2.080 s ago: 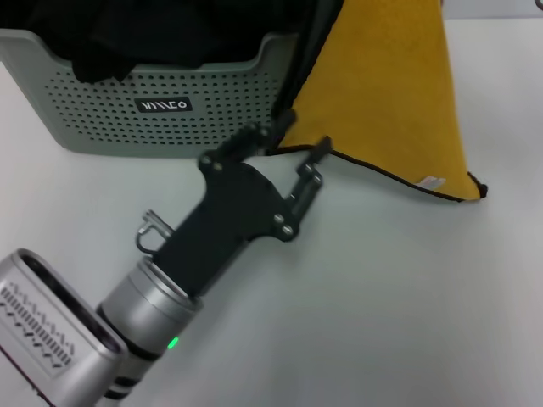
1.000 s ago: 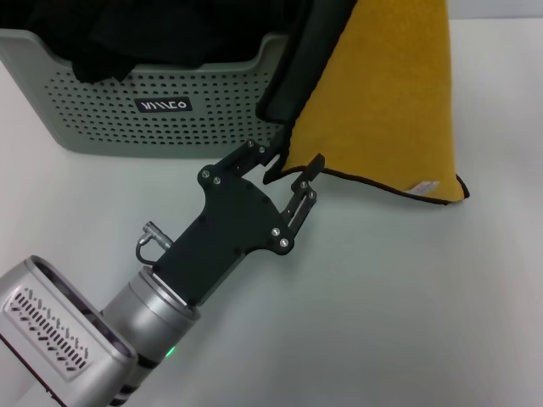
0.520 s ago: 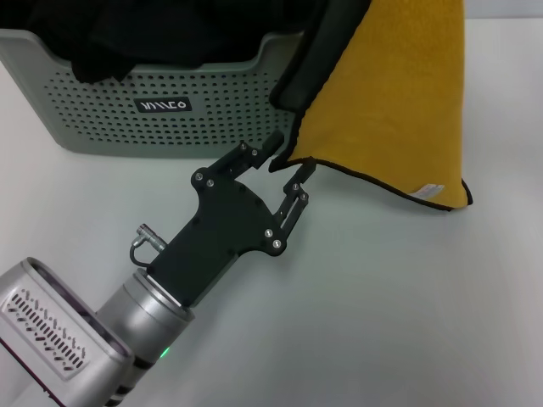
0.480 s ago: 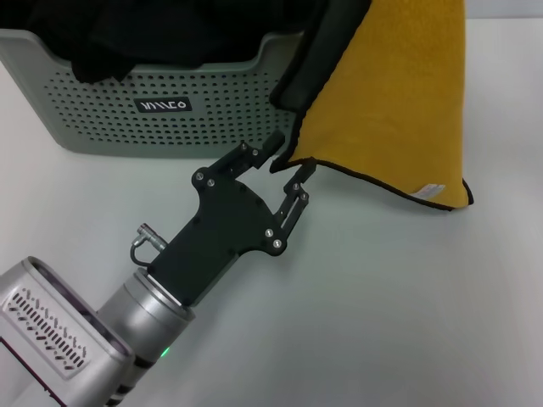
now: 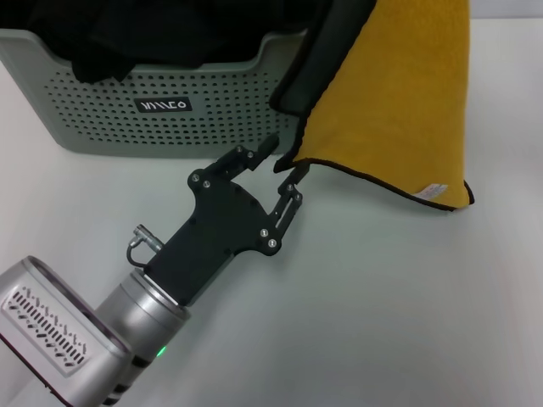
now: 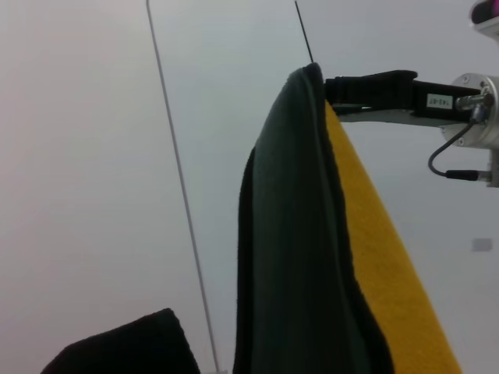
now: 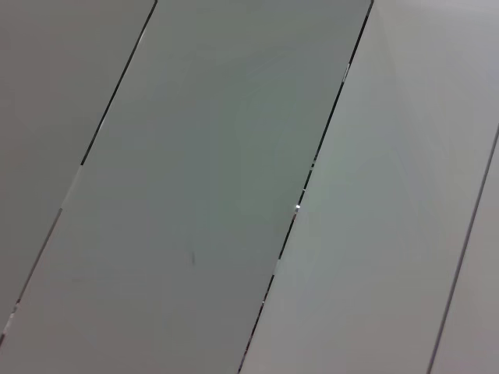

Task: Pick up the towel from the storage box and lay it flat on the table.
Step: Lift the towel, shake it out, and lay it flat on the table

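Observation:
I will close my left gripper on the black-edged cloth (image 5: 297, 154) before spreading it, because the towel's lower corner by the storage box sits between that gripper's open fingertips.
The mustard-yellow towel (image 5: 399, 102) hangs in the air to the right of the sage-green storage box (image 5: 102, 110). Its grey reverse folds over on the left, and its lower edge is just above the white table (image 5: 407, 297). My left gripper (image 5: 284, 157) reaches up from the lower left. Its fingers are narrowly apart around the towel's lower left corner. In the left wrist view my right gripper (image 6: 331, 87) pinches the towel (image 6: 382, 273) at its top corner and holds it up. The right gripper is out of the head view.
Black fabric (image 5: 127, 34) fills the storage box at the back left and also shows in the left wrist view (image 6: 125, 347). A small white label (image 5: 428, 192) sits near the towel's lower right corner. The right wrist view shows only pale panels.
The towel has swung slightly to the right. My left gripper has moved to its lower left corner, and its fingers have narrowed around that corner.

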`<state>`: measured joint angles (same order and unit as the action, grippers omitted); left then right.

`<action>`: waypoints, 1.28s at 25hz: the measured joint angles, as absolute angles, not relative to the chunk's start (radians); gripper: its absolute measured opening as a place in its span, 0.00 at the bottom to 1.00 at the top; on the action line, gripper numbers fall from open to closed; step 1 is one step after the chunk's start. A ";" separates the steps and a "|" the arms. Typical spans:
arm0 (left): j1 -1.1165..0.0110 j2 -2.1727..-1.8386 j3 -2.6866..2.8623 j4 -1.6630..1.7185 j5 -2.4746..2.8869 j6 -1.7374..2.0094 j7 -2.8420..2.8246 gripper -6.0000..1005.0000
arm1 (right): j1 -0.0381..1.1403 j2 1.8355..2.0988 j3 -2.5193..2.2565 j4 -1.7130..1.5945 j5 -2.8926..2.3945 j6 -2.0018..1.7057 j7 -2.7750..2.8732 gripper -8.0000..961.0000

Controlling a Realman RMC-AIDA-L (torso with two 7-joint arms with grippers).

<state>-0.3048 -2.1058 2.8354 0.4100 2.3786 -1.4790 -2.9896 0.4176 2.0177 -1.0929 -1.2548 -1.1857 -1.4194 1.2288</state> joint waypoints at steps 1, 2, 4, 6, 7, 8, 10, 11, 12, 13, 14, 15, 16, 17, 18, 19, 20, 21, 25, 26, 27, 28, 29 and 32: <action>-0.304 -2.105 2.835 0.409 2.375 -1.481 -2.990 0.37 | 0.417 2.018 -1.090 -1.254 -1.186 -1.420 1.229 0.02; -0.304 -2.105 2.834 0.409 2.374 -1.483 -2.990 0.37 | 0.416 2.019 -1.089 -1.252 -1.186 -1.420 1.229 0.02; -0.304 -2.105 2.835 0.405 2.368 -1.487 -2.990 0.35 | 0.416 2.019 -1.089 -1.248 -1.186 -1.419 1.229 0.02; -0.304 -2.105 2.836 0.402 2.367 -1.488 -2.990 0.34 | 0.415 2.018 -1.089 -1.246 -1.186 -1.419 1.229 0.02; -0.304 -2.105 2.837 0.401 2.367 -1.488 -2.990 0.34 | 0.415 2.018 -1.089 -1.246 -1.186 -1.419 1.229 0.02; -0.304 -2.105 2.838 0.400 2.367 -1.488 -2.990 0.33 | 0.414 2.018 -1.088 -1.246 -1.186 -1.419 1.229 0.02; -0.304 -2.105 2.838 0.399 2.367 -1.488 -2.990 0.32 | 0.413 2.017 -1.088 -1.246 -1.186 -1.419 1.229 0.02; -0.305 -2.105 2.839 0.399 2.367 -1.488 -2.990 0.32 | 0.413 2.017 -1.088 -1.246 -1.186 -1.419 1.229 0.02; -0.305 -2.105 2.840 0.399 2.367 -1.488 -2.990 0.31 | 0.413 2.017 -1.088 -1.246 -1.186 -1.419 1.229 0.02; -0.304 -2.106 2.840 0.399 2.367 -1.489 -2.990 0.30 | 0.412 2.017 -1.088 -1.246 -1.186 -1.419 1.229 0.02; -0.304 -2.106 2.841 0.399 2.367 -1.489 -2.990 0.30 | 0.412 2.017 -1.088 -1.246 -1.186 -1.419 1.229 0.02; -0.304 -2.106 2.842 0.399 2.368 -1.490 -2.990 0.29 | 0.411 2.017 -1.088 -1.246 -1.186 -1.419 1.229 0.02; -0.303 -2.106 2.842 0.399 2.368 -1.490 -2.990 0.29 | 0.410 2.017 -1.088 -1.246 -1.186 -1.419 1.229 0.02; -0.303 -2.105 2.842 0.399 2.368 -1.490 -2.990 0.28 | 0.409 2.017 -1.088 -1.247 -1.186 -1.419 1.229 0.02; -0.303 -2.105 2.842 0.399 2.368 -1.491 -2.990 0.28 | 0.408 2.017 -1.085 -1.247 -1.186 -1.419 1.229 0.02; -0.303 -2.105 2.842 0.399 2.368 -1.491 -2.990 0.27 | 0.408 2.017 -1.083 -1.246 -1.186 -1.420 1.229 0.02; -0.301 -2.105 2.842 0.399 2.368 -1.493 -2.990 0.27 | 0.408 2.017 -1.080 -1.246 -1.186 -1.421 1.229 0.02; -0.301 -2.105 2.842 0.399 2.368 -1.494 -2.990 0.26 | 0.407 2.017 -1.079 -1.245 -1.186 -1.423 1.229 0.02; -0.295 -2.107 2.842 0.398 2.368 -1.510 -2.990 0.20 | 0.406 2.018 -1.077 -1.243 -1.186 -1.423 1.229 0.02; -0.294 -2.106 2.842 0.398 2.368 -1.514 -2.990 0.16 | 0.405 2.018 -1.077 -1.242 -1.186 -1.423 1.229 0.02; -0.292 -2.106 2.841 0.398 2.368 -1.521 -2.990 0.12 | 0.404 2.018 -1.077 -1.241 -1.186 -1.424 1.229 0.02; -0.290 -2.106 2.841 0.397 2.368 -1.529 -2.990 0.08 | 0.404 2.019 -1.077 -1.238 -1.186 -1.425 1.229 0.02; -0.289 -2.105 2.841 0.397 2.368 -1.535 -2.991 0.04 | 0.404 2.019 -1.078 -1.234 -1.189 -1.426 1.232 0.02; -0.283 -2.102 2.838 0.397 2.368 -1.599 -2.999 0.03 | 0.403 2.016 -1.086 -1.235 -1.221 -1.428 1.284 0.02</action>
